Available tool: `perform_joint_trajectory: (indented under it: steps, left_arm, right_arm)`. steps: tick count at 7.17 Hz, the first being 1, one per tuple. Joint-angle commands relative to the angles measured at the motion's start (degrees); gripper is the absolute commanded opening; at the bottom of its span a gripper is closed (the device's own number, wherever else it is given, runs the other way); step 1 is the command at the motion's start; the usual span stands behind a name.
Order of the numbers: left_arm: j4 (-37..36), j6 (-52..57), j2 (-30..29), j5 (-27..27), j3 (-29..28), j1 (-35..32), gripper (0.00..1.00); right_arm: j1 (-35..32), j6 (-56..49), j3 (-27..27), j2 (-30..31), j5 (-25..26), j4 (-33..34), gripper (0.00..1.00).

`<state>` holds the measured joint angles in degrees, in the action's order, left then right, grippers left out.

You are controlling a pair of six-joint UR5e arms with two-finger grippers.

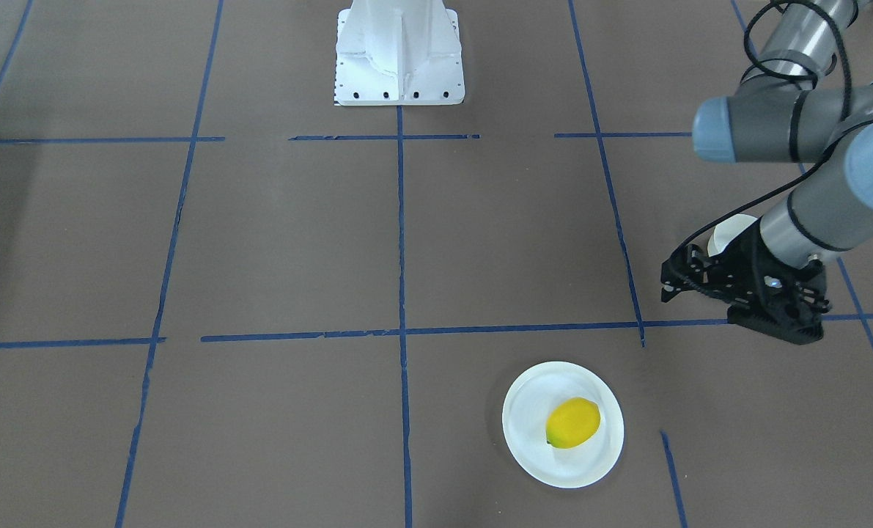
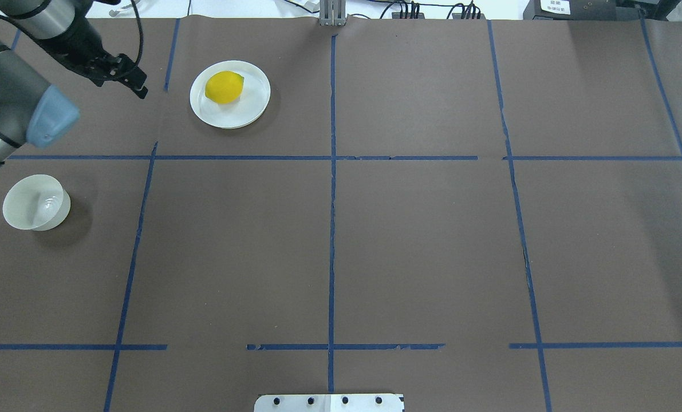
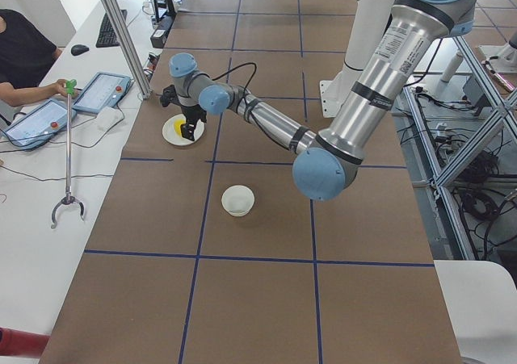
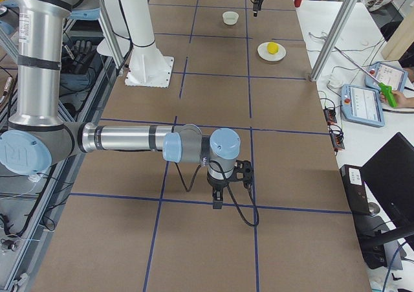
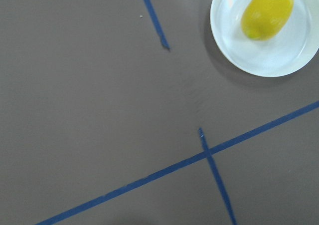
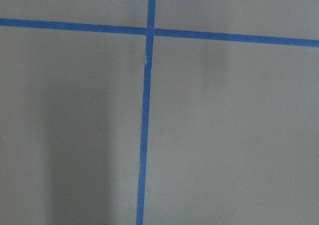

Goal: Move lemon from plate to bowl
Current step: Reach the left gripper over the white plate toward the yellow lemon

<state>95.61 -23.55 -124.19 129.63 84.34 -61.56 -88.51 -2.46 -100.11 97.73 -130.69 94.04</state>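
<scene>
My left gripper is to close on the lemon's middle (image 1: 574, 422) (image 5: 267, 12), with its fingers across the long sides, and then lift the lemon from the flat white plate.
The yellow lemon (image 1: 573, 422) lies on the flat white plate (image 1: 528, 440); both also show in the overhead view, the lemon (image 2: 224, 87) on the plate (image 2: 252, 109), and in the left wrist view, the lemon (image 5: 267, 12) on the plate (image 5: 279, 60). The small deep white bowl (image 2: 34, 201) stands empty nearer the robot, half hidden behind the left wrist in the front-facing view (image 1: 729, 229). My left gripper (image 1: 671, 279) hovers beside the plate, apart from it, and looks open and empty (image 2: 140, 86). My right gripper (image 4: 217, 201) shows only in the right side view, open and empty above the table.
Blue tape lines divide the brown table cover. The white robot base (image 1: 399, 55) stands at the robot's side of the table. An operator's desk with tablets (image 3: 36, 122) and a grabber stick (image 3: 69, 154) sits past the plate's side. A metal post (image 3: 121, 33) rises there.
</scene>
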Motion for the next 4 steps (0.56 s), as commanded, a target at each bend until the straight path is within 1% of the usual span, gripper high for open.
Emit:
perform_joint_trajectory:
  steps: [1,2,3,4]
  left_arm:
    - [1.7,-1.4,-10.1,-1.8,-11.4,1.2,1.00]
    - [8.1,-1.8,-12.2,-1.8,-17.0,1.7,1.00]
    - [12.7,-1.8,-15.5,-1.9,-24.5,3.2,1.00]
    - [18.0,-2.4,-17.4,-2.5,-30.3,4.1,1.00]
  right_arm:
    - [0.0,0.0,0.0,0.0,0.0,0.0,1.00]
    - [0.0,0.0,0.0,0.0,0.0,0.0,1.00]
    - [0.0,0.0,-0.1,0.0,0.0,0.0,1.00]
    - [0.0,0.0,0.0,0.0,0.0,0.0,1.00]
